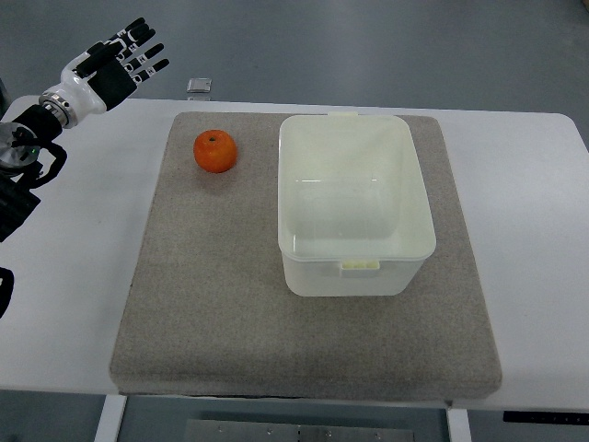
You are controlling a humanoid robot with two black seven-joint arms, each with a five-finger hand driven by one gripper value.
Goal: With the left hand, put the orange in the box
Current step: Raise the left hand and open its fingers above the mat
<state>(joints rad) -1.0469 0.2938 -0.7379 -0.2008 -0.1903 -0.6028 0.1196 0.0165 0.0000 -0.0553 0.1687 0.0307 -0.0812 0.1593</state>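
I will close my left gripper around the middle of the orange (214, 151), with the thumb on its near side and the fingers on its far side.
An orange (214, 151) rests on the grey felt mat (212, 304), near the mat's far left corner. To its right stands a pale translucent plastic box (405, 198), upright and with nothing inside. My left hand (124, 60) is raised at the top left of the picture, past the table's far edge, up and left of the orange and well apart from it. Its black fingers are spread and hold nothing. The right arm does not show.
The mat lies on a white table (83, 276). A small grey square object (199, 86) sits at the table's far edge, just beyond the mat. Bare mat stretches in front of the orange and the box.
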